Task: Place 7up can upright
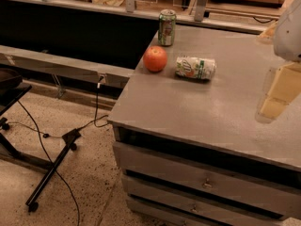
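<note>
The robot's gripper will next move to the 7up can's end [185,67] nearest the orange fruit and close there, leaving the silver top of the can free.
The 7up can [195,68], white-silver with green patches, lies on its side on the grey cabinet top [188,112], its silver top pointing right. My gripper [278,94] is at the right edge of the view, above the cabinet top, well to the right of the can and a little nearer than it. It does not touch the can. The white arm [290,29] rises above the gripper.
An orange fruit [155,59] sits just left of the can. A darker green can [166,28] stands upright behind them near the back edge. The cabinet's left edge drops to the floor with cables and a black stand [51,171]. Drawers [202,182] face front.
</note>
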Tool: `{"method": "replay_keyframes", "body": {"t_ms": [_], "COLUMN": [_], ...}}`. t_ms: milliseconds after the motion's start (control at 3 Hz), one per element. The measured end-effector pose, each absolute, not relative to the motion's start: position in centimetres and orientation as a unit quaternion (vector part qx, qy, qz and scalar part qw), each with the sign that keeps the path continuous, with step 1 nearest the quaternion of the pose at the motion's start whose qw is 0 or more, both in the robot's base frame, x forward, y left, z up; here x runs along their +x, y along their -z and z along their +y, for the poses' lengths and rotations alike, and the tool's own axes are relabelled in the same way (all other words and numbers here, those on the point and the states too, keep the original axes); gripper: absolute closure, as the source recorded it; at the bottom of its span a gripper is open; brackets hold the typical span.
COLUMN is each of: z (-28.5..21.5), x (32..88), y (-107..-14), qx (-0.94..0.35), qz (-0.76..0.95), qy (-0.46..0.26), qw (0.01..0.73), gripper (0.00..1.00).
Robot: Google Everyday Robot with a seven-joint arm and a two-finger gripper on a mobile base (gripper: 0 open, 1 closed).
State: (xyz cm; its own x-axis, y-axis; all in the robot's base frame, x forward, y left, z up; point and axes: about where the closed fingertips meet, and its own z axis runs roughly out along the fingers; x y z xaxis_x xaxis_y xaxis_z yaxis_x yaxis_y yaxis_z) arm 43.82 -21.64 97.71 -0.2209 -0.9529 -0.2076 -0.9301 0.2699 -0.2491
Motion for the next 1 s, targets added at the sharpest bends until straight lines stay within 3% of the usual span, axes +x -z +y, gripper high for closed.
{"method": "replay_keyframes", "body": {"t_ms": [667,1000], "z": [-21.5,-21.2], "x": [46.3,52.3], "y": [-98.0,-97.9], "qx": [-0.61,-0.614], "qz": [0.777,0.778], "qy": [0.045,0.062], "qw": [0.15,0.118], "gripper": [0.0,0.0]}}
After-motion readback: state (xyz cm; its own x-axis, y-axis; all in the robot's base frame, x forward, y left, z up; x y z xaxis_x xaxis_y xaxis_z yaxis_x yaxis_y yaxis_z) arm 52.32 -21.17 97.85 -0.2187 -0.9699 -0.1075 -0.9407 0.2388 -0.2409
